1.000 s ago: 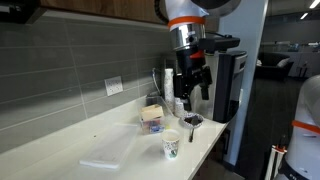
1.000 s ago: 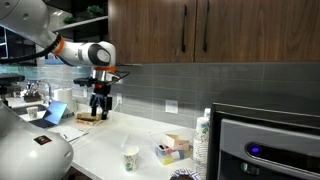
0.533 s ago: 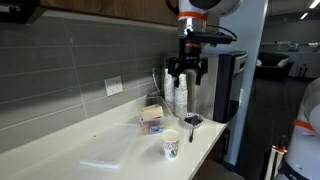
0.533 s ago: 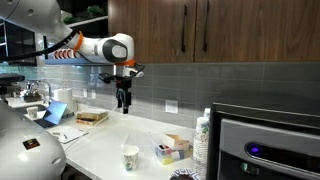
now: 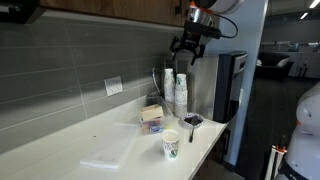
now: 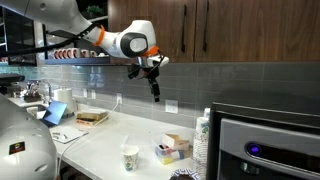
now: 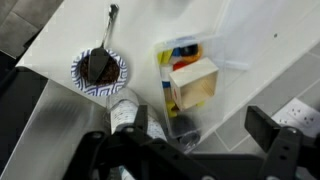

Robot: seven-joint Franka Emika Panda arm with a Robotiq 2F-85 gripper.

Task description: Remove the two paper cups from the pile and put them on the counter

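Note:
The robot's gripper needs to close on the upturned bottom edge (image 5: 181, 75) of the top paper cup in the pile that is nearer the patterned bowl.
The pile (image 5: 180, 96) of nested white paper cups stands on the counter (image 5: 110, 140) next to the dark coffee machine; it also shows in the other exterior view (image 6: 203, 135) and, from above, in the wrist view (image 7: 126, 112). One paper cup (image 5: 171, 147) with a green logo stands alone near the counter's front edge, also seen in an exterior view (image 6: 130, 158). A second separate cup shows near the laptop. My gripper (image 5: 188, 47) hangs open and empty well above the counter, short of the pile; its two fingers stand wide apart in the wrist view (image 7: 185, 150).
A tan-and-white box (image 5: 152, 118) sits on a plastic tray (image 7: 185, 60) beside the pile. A patterned bowl with a spoon (image 7: 100, 68) lies near the counter's front edge. The coffee machine (image 5: 230, 85) stands at the counter's end. A tiled wall with an outlet (image 5: 114, 86) runs behind.
My gripper has risen and travelled along the counter toward the coffee machine, ending high up near the box, still to the side of the pile. The lone cup, box and bowl have not moved.

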